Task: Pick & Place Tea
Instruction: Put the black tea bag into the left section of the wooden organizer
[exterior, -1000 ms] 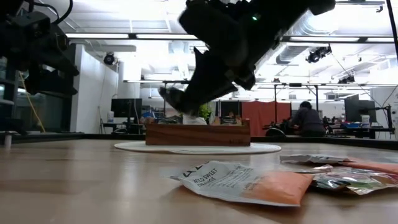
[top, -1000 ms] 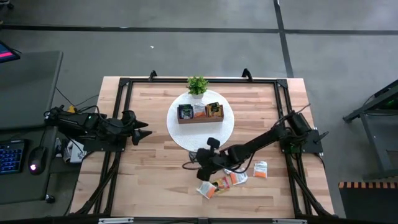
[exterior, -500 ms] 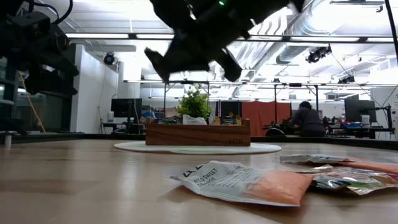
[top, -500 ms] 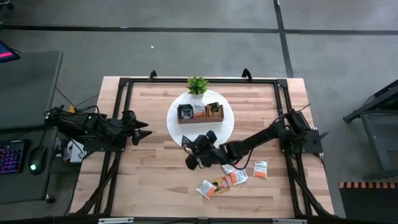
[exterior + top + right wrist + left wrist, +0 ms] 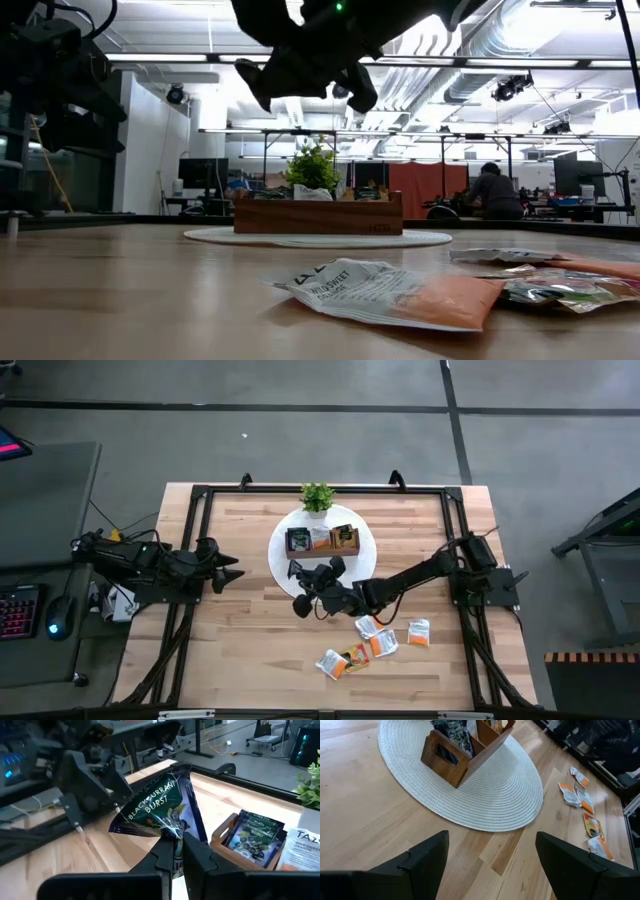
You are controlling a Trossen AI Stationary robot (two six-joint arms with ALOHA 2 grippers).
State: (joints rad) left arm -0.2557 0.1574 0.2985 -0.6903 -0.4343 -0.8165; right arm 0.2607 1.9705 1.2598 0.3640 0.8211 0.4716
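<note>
My left gripper is to grab the dark sachet's loose end (image 5: 293,568) next, which sticks out past my right gripper's fingers, because it takes over the sachet.
My right gripper (image 5: 173,854) is shut on a dark green-black tea sachet (image 5: 159,810) printed "Blackcurrant Burst". It hangs above the table (image 5: 303,588), just near of the wooden tray (image 5: 322,540), and shows high up in the low view (image 5: 305,55). The tray rests on a round white mat (image 5: 360,568) and holds dark sachets (image 5: 255,836), a white one (image 5: 302,845) and orange ones. Several loose orange and white sachets (image 5: 372,642) lie flat on the table near the front. My left gripper (image 5: 490,865) is open and empty at the table's left side (image 5: 230,572). My right gripper pinches the dark sachet between its two fingers by one edge (image 5: 173,835). The fingers reach roughly level toward the table's left. The sachet stands out beyond the fingertips, creased and bowed, lifted clear of the table.
A small green potted plant (image 5: 317,497) stands at the mat's far edge behind the tray. A black frame (image 5: 200,495) runs round the table. A person (image 5: 490,190) sits far off in the room. Bare wood lies at the table's left front.
My right gripper has risen from the loose sachets and gone toward the table's far edge and a little left, up to the tray, carrying the dark sachet clear of the table. The loose sachets have stayed where they were.
</note>
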